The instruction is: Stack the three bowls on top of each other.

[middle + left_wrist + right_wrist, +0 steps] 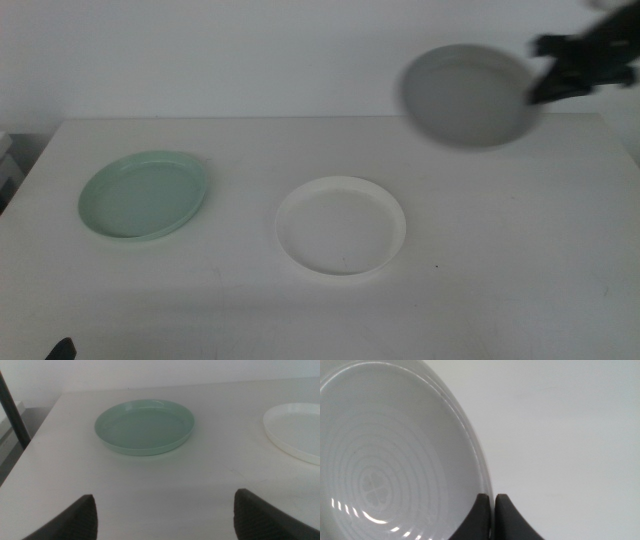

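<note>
Next, my right gripper sets the grey plate down inside the white plate (338,216) that is in the middle of the table.
The grey plate (468,96) hangs tilted in the air above the table's far right, blurred. My right gripper (541,85) is shut on its rim; in the right wrist view the two jaws pinch the edge of the grey plate (395,460), and the right gripper (493,510) shows almost no gap. The white plate (341,226) (295,430) lies flat on the table's middle. The mint green plate (144,194) (145,426) rests at the left, ahead of my open left gripper (165,515), which waits at the near left.
The white table (500,260) ends at a left edge beside a dark post (12,410). A white wall stands behind the table's far edge.
</note>
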Available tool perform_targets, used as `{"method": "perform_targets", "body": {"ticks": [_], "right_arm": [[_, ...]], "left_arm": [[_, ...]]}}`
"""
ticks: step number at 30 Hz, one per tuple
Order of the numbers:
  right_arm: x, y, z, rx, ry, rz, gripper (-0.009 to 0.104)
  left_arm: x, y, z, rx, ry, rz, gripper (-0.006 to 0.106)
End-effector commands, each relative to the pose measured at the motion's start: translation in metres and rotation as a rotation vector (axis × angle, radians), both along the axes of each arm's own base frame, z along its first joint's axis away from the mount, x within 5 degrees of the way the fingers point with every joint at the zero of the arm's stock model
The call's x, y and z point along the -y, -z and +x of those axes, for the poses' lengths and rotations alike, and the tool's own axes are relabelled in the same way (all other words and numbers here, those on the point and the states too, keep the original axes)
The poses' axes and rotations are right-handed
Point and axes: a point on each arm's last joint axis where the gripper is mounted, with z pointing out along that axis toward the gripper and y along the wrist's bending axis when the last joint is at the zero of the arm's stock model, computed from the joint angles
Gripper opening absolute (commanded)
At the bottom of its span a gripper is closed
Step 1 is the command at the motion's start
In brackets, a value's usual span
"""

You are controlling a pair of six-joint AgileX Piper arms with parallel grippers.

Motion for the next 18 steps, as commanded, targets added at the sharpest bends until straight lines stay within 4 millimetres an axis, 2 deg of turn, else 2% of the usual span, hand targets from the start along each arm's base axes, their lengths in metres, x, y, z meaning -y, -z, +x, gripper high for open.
{"method": "perform_targets", "body": {"ticks": [1,3,6,10,14,18], "right_arm": [[-0.041,-0.030,-0.010,0.089,-0.075,0.011,-0.001],[-0.074,-0.025,-0.011,0.086,-0.124,-0.019,-0.001],[-0.109,-0.017,-0.013,0.084,-0.164,-0.063,-0.001],[-0.145,0.002,-0.016,0.047,-0.224,-0.094,-0.001],[-0.168,0.022,-0.017,0.003,-0.276,-0.101,-0.001],[-0.178,0.045,-0.013,-0.049,-0.296,-0.111,-0.001]], "left_arm": [[-0.001,-0.009,0.000,0.084,-0.017,-0.022,0.105],[-0.001,-0.009,0.000,0.084,-0.017,-0.022,0.105],[-0.001,-0.009,0.000,0.084,-0.017,-0.022,0.105],[-0.001,-0.009,0.000,0.084,-0.017,-0.022,0.105],[-0.001,-0.009,0.000,0.084,-0.017,-0.022,0.105],[-0.001,-0.009,0.000,0.084,-0.017,-0.022,0.105]]}}
